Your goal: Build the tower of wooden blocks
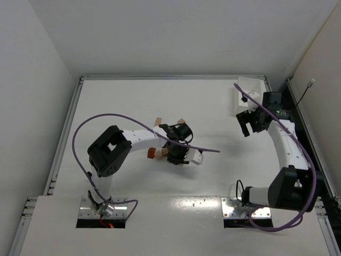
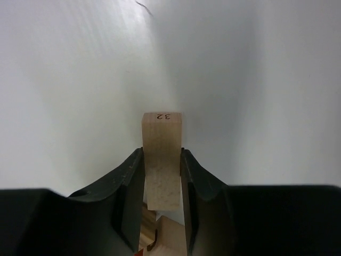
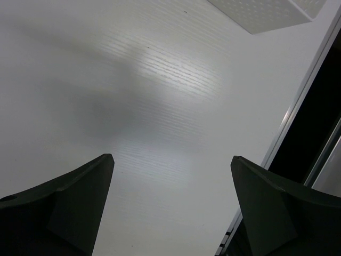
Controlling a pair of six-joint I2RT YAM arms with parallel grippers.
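Observation:
Next, my left gripper lets go of the pale tan block on the table [image 1: 159, 125], beside the similar tan block to its right.
My left gripper [image 1: 176, 153] is shut on a pale tan rectangular block [image 2: 161, 130] marked "32", held between its fingers [image 2: 162, 160] above the table. Under it in the left wrist view lie more pale blocks [image 2: 170, 237], partly hidden, with a sliver of reddish-orange at the bottom edge. In the top view a reddish-orange block [image 1: 152, 153] and a tan block [image 1: 163, 155] lie just left of that gripper. Two small tan pieces [image 1: 157, 122] [image 1: 181, 121] lie behind it. I cannot make out a stacked tower. My right gripper [image 1: 249, 126] [image 3: 171, 157] is open and empty at the far right.
A white rectangular box [image 1: 250, 95] stands at the back right, just behind the right gripper; its corner shows in the right wrist view [image 3: 261, 13]. The table's metal rail [image 3: 303, 112] runs close on the right. A purple cable [image 1: 96, 120] loops over the left arm.

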